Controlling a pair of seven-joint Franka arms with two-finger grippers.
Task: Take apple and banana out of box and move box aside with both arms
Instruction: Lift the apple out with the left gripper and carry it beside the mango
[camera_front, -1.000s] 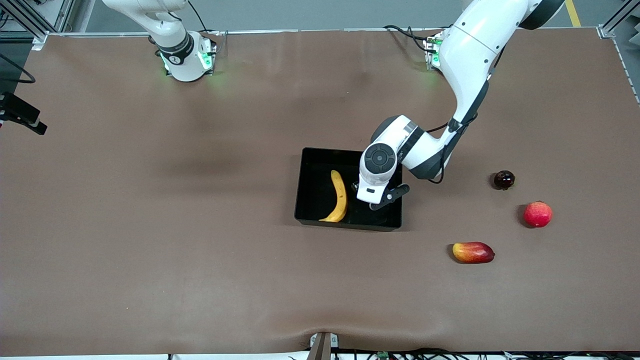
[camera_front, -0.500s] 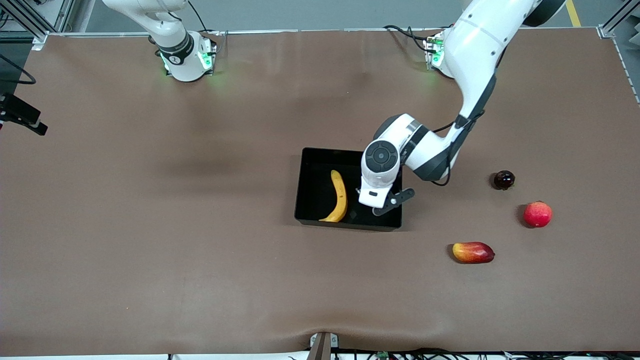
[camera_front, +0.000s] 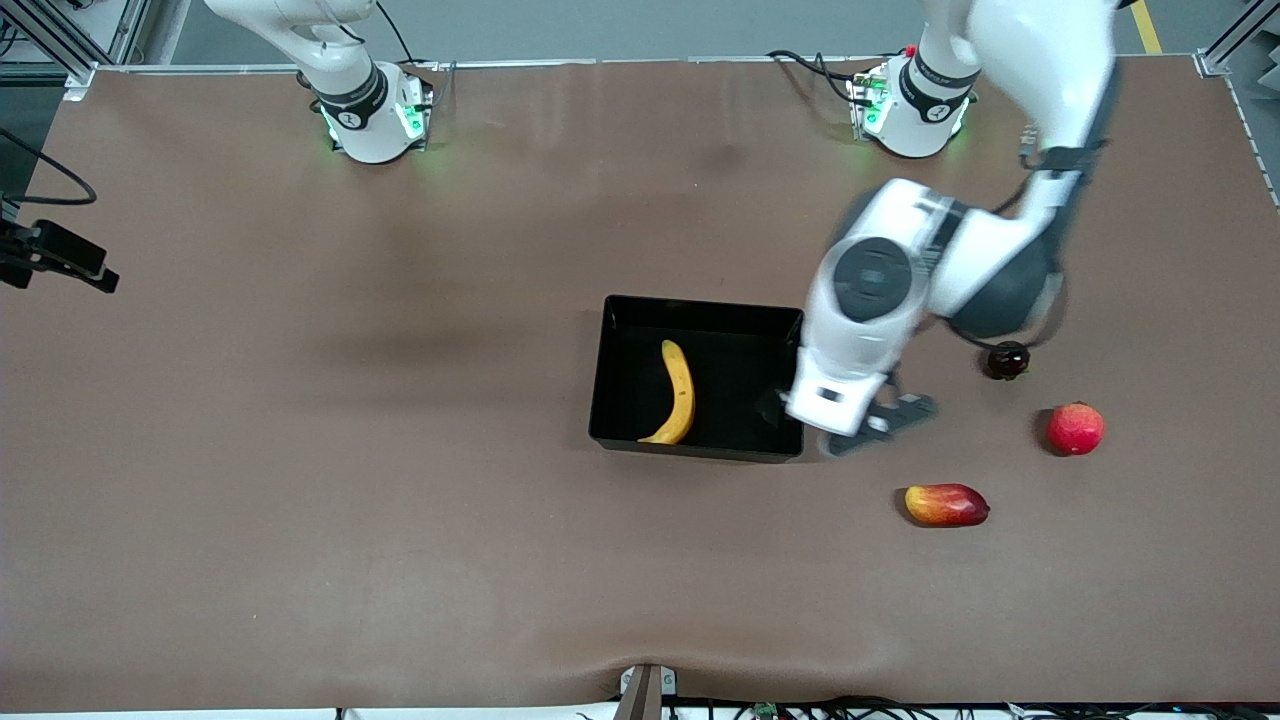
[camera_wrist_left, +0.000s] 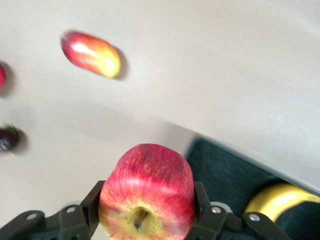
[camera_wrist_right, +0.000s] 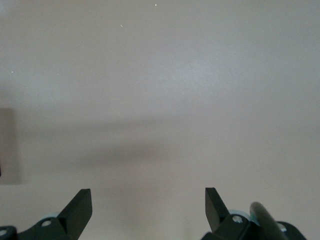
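Note:
My left gripper needs to release the red apple on the table (camera_front: 959, 427) (camera_wrist_left: 51, 108) between the mango and the small dark fruit.
The yellow banana (camera_front: 680, 392) lies in the black box (camera_front: 700, 303) at mid-table. My left gripper (camera_front: 848, 420) hangs over the box wall at the left arm's end and the table beside it. In the left wrist view the left gripper (camera_wrist_left: 146, 210) is shut on the red apple with yellow patches (camera_wrist_left: 147, 190), with the box corner (camera_wrist_left: 235, 175) and the banana tip (camera_wrist_left: 280, 197) below it. The hand hides the apple in the front view. My right gripper (camera_wrist_right: 148, 200) is open and empty over bare table; that arm is moving further in.
A red-yellow mango (camera_front: 946, 505), a plain red round fruit (camera_front: 1075, 428) and a small dark fruit (camera_front: 1008, 360) lie on the table toward the left arm's end. The mango (camera_wrist_left: 91, 53) and dark fruit (camera_wrist_left: 7, 139) also show in the left wrist view.
My left gripper has moved from over the inside of the box toward the left arm's end and risen, with the apple in it. The banana and box have not moved, but the right arm has come a little further into view, toward the front.

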